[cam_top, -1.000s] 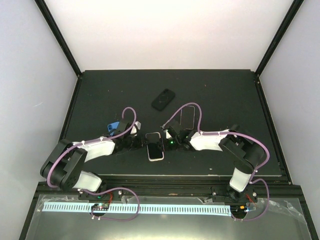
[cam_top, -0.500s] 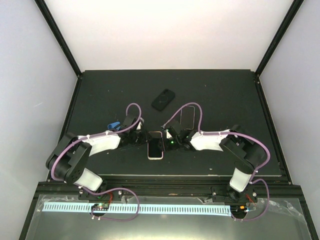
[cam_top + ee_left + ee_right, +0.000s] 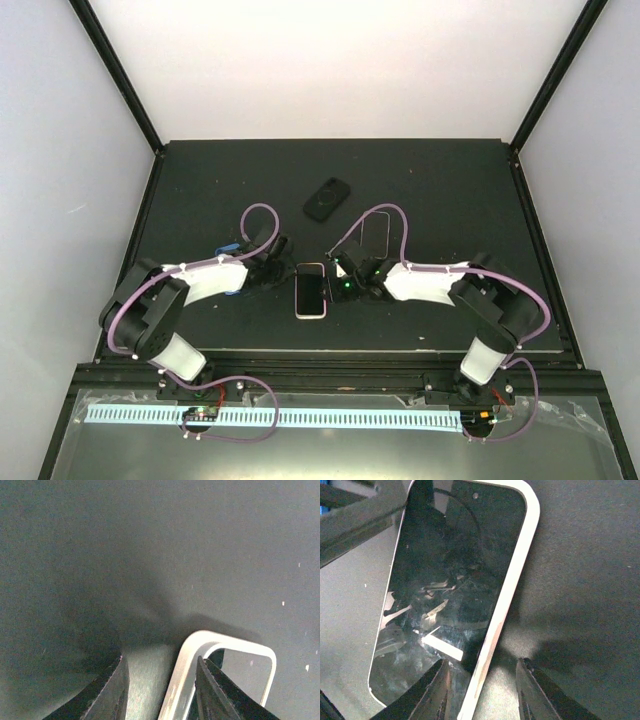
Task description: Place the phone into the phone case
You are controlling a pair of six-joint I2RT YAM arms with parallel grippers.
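Note:
The fingers of my left gripper are at the phone's far rounded corner, so that gripper should move nearer and take the phone's straight long edge (image 3: 296, 297) before it lifts.
The phone (image 3: 311, 290), black-screened with a white rim, lies flat on the black table between both grippers. My left gripper (image 3: 285, 277) is at its left side. In the left wrist view the jaws (image 3: 160, 658) stand apart with the phone's white corner rim (image 3: 192, 650) between them, not pinched. My right gripper (image 3: 335, 283) is at its right side. Its jaws (image 3: 481, 661) are open astride the phone's right edge (image 3: 505, 605), one finger over the screen, the other over the table. A black phone case (image 3: 326, 199) lies farther back.
A clear rectangular outline (image 3: 375, 235), perhaps another case, lies behind the right gripper. A small blue object (image 3: 230, 248) sits behind the left forearm. Black rails (image 3: 540, 260) edge the table, and white walls enclose it.
The left jaws have widened around the phone's corner, and the left arm has swung farther back. The phone has straightened slightly. The right gripper has barely moved.

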